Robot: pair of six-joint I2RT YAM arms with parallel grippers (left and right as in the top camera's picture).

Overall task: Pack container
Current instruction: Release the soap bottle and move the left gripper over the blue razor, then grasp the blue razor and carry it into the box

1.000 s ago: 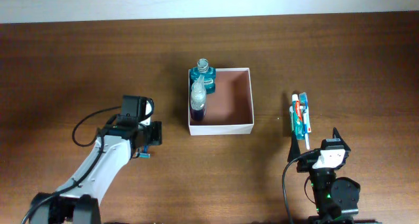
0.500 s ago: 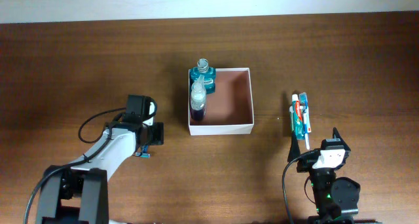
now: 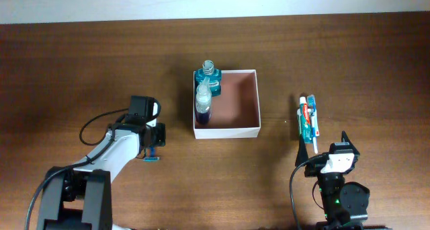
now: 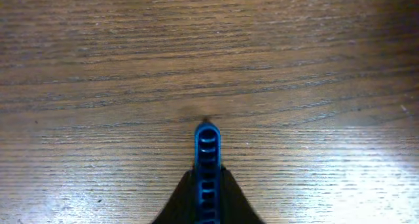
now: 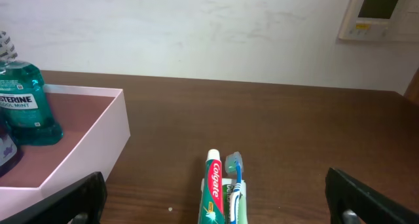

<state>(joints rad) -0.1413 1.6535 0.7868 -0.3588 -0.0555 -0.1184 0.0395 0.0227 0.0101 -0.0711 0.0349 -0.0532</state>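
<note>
I should let go of the slim blue ridged item with my left gripper on the container's pinkish-brown bottom by the container's near side (image 3: 236,114).
The container (image 3: 226,130), a shallow white box with a pinkish-brown inside, stands at the table's middle; its near wall (image 5: 85,152) shows at the left of the right wrist view. Inside along its left wall stand a teal mouthwash bottle (image 3: 209,79) (image 5: 23,103) and a clear bottle of purple liquid (image 3: 203,105). A toothpaste tube (image 5: 214,188) and a blue toothbrush (image 5: 236,178) lie together on the table right of the box (image 3: 308,119). My left gripper (image 3: 150,156) (image 4: 207,135) is shut on a slim blue handle, low over the wood left of the box. My right gripper (image 3: 322,146) (image 5: 219,207) stands open just in front of the toothpaste.
A pale wall runs along the table's far edge, with a white control panel (image 5: 378,11) mounted on it. Black cables loop beside both arms' wrists (image 3: 91,129).
The left gripper's jaws have shut, with a slim blue handle between them, and the left arm has lowered a little. The right arm has not moved.
</note>
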